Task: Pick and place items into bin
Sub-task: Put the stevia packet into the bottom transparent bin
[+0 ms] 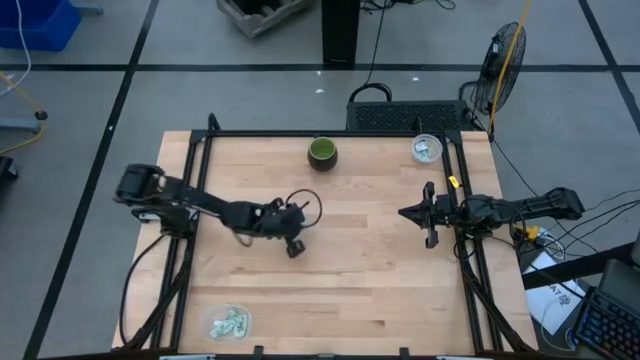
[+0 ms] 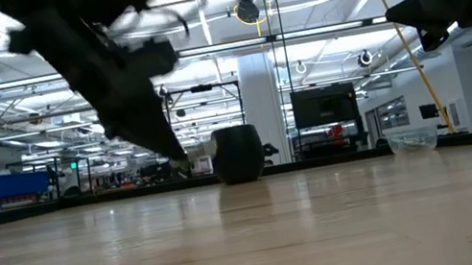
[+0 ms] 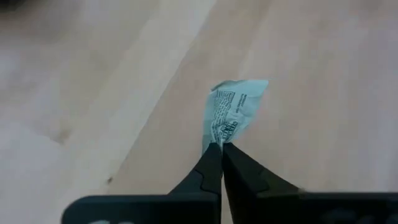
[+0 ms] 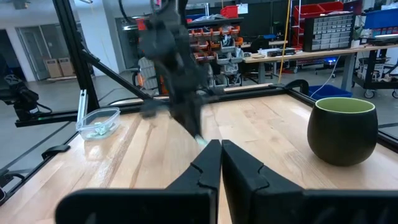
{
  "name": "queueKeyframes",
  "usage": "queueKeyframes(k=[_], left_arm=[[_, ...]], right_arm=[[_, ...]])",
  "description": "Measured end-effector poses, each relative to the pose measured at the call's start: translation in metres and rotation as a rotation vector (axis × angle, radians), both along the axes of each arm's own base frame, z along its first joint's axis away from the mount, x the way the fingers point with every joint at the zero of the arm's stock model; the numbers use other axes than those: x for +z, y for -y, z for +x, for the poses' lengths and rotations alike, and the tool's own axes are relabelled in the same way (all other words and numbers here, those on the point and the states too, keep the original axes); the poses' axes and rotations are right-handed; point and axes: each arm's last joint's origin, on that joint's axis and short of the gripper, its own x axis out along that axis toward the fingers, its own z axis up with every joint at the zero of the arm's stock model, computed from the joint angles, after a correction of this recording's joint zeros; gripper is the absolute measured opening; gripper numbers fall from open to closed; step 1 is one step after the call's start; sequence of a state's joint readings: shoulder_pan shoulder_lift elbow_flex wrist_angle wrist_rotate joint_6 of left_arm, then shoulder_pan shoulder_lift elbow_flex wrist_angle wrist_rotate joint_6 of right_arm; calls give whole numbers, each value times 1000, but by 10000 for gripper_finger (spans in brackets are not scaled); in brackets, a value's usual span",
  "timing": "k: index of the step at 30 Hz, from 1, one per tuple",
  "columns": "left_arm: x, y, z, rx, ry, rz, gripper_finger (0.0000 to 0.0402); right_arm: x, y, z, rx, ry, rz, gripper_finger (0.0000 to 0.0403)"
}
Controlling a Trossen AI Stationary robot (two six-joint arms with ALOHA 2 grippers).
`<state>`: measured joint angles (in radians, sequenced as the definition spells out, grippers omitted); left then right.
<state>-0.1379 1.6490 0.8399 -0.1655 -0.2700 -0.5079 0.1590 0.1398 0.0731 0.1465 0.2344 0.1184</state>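
Observation:
My left gripper has the green-and-white packet. It will let go of the packet over the other packets in the clear tub (image 1: 231,324) by the table's near edge.
My left gripper (image 3: 221,148) hangs over the middle of the table (image 1: 296,249), shut on one pale green-and-white packet (image 3: 235,107). The packet also shows as a pale speck under that arm in the right wrist view (image 4: 200,140). More packets lie in a clear tub (image 1: 228,322) at the near left corner and in another clear tub (image 1: 427,149) at the far right. My right gripper (image 4: 221,149) is shut, holds nothing and waits at the table's right side (image 1: 404,212). My left gripper pinches the packet by its crimped end (image 3: 215,140) between its two fingertips, only at their free ends. The fingers come from above, slanting down. The packet sticks out beyond the fingertips, lifted clear of the wood.
A dark green bowl (image 1: 322,152) stands near the far edge, also in the low view (image 2: 238,154) and the right wrist view (image 4: 342,130). A black frame (image 1: 300,133) rims the table. Bare wood lies between the two arms.

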Motion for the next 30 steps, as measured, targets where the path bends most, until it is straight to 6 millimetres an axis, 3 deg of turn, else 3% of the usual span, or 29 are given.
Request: queueKeyframes(k=[3, 7, 13, 20, 24, 30], left_arm=[[23, 20, -10, -76, 59, -28, 12], [51, 50, -29, -193, 110, -228, 20], [76, 105, -70, -310, 130, -369, 8], [76, 152, -114, -282, 62, -475, 17], [69, 172, -137, -188, -25, -571, 6], [66, 197, -170, -78, -50, -669, 21]], right_arm=[[0, 0, 0, -1, 0, 0, 9], [0, 0, 0, 0, 0, 0, 9], [0, 0, 0, 0, 0, 0, 9], [0, 0, 0, 0, 0, 0, 9], [0, 0, 0, 0, 0, 0, 9], [0, 0, 0, 0, 1, 0, 9]])
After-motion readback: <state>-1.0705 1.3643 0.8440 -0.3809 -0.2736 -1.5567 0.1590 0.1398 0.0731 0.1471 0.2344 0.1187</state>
